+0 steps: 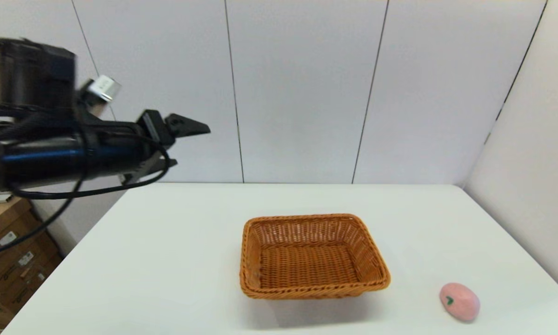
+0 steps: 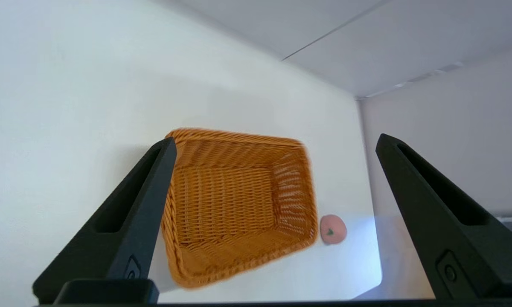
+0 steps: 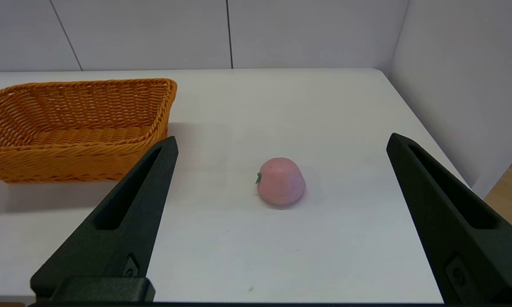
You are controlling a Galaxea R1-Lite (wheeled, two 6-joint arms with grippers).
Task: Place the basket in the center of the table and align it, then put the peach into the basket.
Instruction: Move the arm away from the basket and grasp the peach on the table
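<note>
I should move my right gripper to the pink peach next and close it on the middle of its top (image 1: 461, 300) (image 3: 281, 175), beside the peach's green leaf.
The empty orange wicker basket (image 1: 307, 217) stands near the middle of the white table (image 1: 167, 260), slightly toward its front. To its right, near the front right corner, the pink peach (image 1: 459, 301) lies on the table. My left gripper (image 1: 190, 146) is raised high above the table's left side, well away from both. In the left wrist view the left gripper (image 2: 276, 138) is open and empty, with the basket (image 2: 239, 200) and peach (image 2: 333, 229) far below. My right gripper (image 3: 282, 137) is open, low over the table, with the peach (image 3: 280, 181) lying ahead between its fingers and the basket (image 3: 77, 162) off to the side.
Grey wall panels (image 1: 302, 93) close off the back and right of the table. Cardboard boxes (image 1: 9, 251) sit on the floor beyond the table's left edge. The right arm does not show in the head view.
</note>
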